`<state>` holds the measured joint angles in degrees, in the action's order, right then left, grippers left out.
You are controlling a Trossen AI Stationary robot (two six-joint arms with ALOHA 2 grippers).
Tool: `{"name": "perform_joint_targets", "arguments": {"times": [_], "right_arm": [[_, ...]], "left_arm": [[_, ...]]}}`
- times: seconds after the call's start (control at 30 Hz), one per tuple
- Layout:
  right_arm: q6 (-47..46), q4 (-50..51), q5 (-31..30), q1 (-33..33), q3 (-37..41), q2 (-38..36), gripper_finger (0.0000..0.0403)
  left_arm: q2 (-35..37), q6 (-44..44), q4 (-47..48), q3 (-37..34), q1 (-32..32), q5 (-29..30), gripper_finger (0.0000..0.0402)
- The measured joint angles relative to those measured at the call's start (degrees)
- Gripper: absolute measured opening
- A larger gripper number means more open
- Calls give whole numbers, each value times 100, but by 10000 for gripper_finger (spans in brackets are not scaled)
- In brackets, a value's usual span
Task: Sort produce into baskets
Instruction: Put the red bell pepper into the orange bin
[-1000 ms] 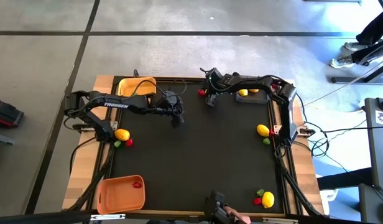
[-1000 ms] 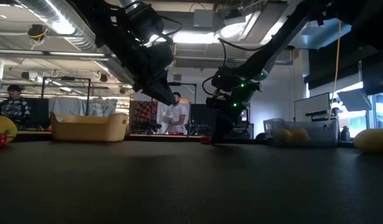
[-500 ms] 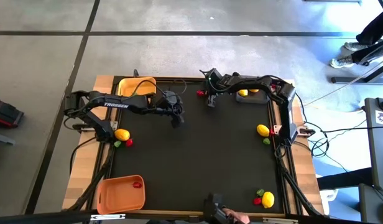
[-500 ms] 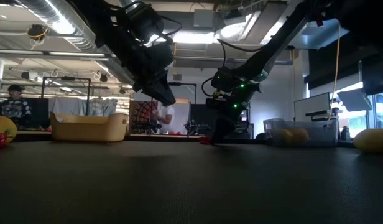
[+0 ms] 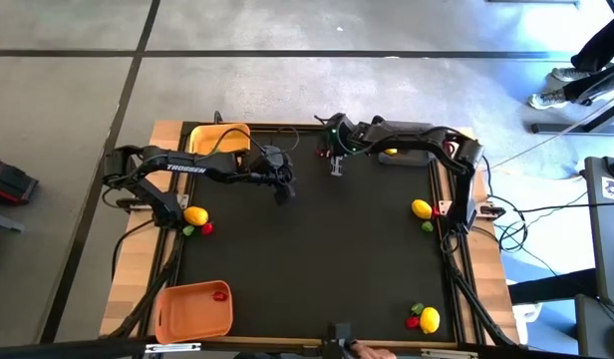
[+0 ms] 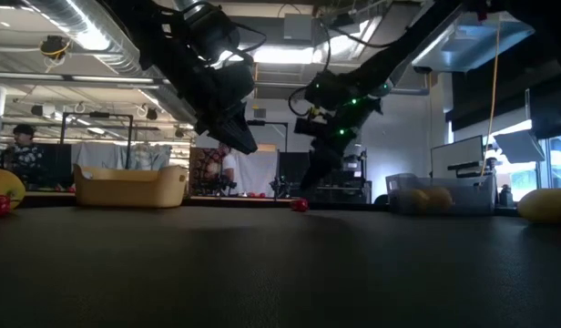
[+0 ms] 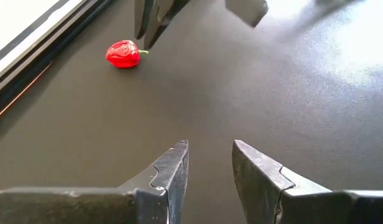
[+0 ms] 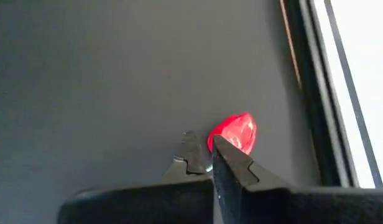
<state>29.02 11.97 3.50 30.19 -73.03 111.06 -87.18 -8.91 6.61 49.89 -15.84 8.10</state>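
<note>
The fingers of my right gripper are closed at the red piece's stem, so I should open them, grip its body (image 8: 239, 129) and hand it to my left gripper.
A small red piece of produce (image 7: 123, 54) with a green stem lies on the black mat near the far edge (image 6: 300, 205). My right gripper (image 8: 204, 146) hangs shut just above and beside it (image 6: 305, 187), apart from it, with nothing between the fingers. My left gripper (image 7: 210, 155) stands open and empty above the mat, left of centre (image 5: 284, 196). The yellow basket (image 5: 219, 138) sits at the far left. The orange basket (image 5: 194, 309), near left, holds one red piece (image 5: 220, 294). The dark grey basket (image 5: 402, 157), far right, holds a lemon (image 5: 390, 150).
Loose produce lies in small groups: a lemon with red and green pieces (image 5: 194, 216) at the left edge, a lemon (image 5: 422, 209) with a green piece at the right edge, and a lemon (image 5: 430, 319) with red and green pieces near right. A raised frame rims the mat.
My right gripper has risen off the mat beside the red piece, rolling a little as it rose. The red piece has stayed lying on the mat where it was.
</note>
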Motion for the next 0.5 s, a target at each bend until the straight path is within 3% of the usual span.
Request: {"name": "perform_joint_targets", "arguments": {"times": [0.27,0.5], "right_arm": [[-941,-62,-545,99,-7,-60,15],[-1678,-498,-456,103,-7,212,128]], "left_arm": [[0,-7,0,0,0,0,120],[0,-13,-7,2,0,-1,120]]}}
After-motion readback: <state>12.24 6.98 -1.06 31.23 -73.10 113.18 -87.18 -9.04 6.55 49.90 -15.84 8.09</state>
